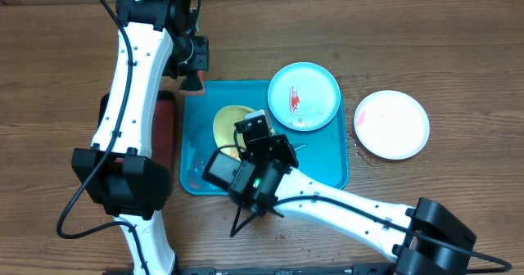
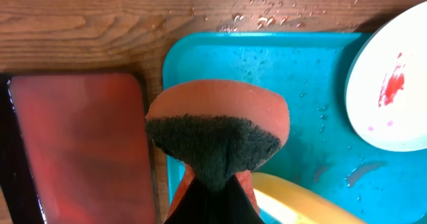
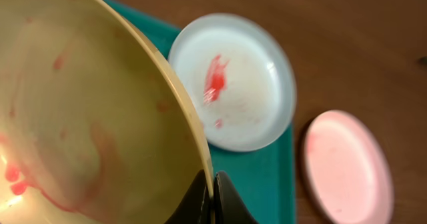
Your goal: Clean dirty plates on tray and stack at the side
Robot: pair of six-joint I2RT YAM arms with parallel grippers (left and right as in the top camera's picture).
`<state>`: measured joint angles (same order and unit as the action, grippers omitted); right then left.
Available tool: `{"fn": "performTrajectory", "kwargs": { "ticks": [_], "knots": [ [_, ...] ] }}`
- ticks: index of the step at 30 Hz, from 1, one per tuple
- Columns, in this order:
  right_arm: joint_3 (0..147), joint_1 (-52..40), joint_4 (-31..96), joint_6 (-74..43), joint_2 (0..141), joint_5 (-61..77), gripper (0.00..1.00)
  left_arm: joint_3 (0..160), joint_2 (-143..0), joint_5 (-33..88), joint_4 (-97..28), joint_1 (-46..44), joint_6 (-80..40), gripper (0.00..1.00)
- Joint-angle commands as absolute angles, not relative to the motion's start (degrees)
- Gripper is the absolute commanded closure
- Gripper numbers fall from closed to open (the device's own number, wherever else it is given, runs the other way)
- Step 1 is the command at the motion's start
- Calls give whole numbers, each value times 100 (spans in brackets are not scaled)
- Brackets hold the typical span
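Note:
Next, my right gripper sets the pale yellow plate down on top of the white plate (image 1: 393, 123) (image 3: 348, 169) that is beside the teal tray.
The teal tray (image 1: 323, 156) lies mid-table. My right gripper (image 1: 248, 144) is shut on the rim of the light green, yellowish plate (image 1: 229, 121), holding it tilted over the tray's left half. Red smears show inside the plate (image 3: 87, 117), and the fingers (image 3: 212, 191) pinch its edge. The blue-rimmed plate (image 1: 304, 96) with a red smear lies on the tray's far right corner. The white plate (image 1: 392, 124), faintly pink, lies on the table to the right of the tray. My left gripper (image 1: 192, 74) is shut on an orange sponge (image 2: 220, 127) with a dark scrub side, above the tray's far left corner.
A black tray with a red inside (image 2: 73, 137) lies along the teal tray's left side, partly under my left arm. Water drops dot the tray (image 2: 300, 71) and the wood behind it. My right arm crosses the table's front right.

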<state>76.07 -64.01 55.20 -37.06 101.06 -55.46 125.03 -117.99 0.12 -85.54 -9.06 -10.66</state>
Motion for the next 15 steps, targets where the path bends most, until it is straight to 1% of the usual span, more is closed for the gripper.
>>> {"fn": "performTrajectory", "kwargs": {
  "ticks": [1,9,15],
  "knots": [
    [7701,-6602,5540,-3942,9990,-7253,96,12446,-11734,-64,-8521,-902,-1184,96],
    [7701,-6956,5570,-3916,9985,-8967,96,12449,-11734,-64,-8527,-902,-1181,96],
    [7701,-7019,5590,-3809,9974,-9013,96,12446,-11734,-64,-8525,-902,-1181,96]
  ]
}}
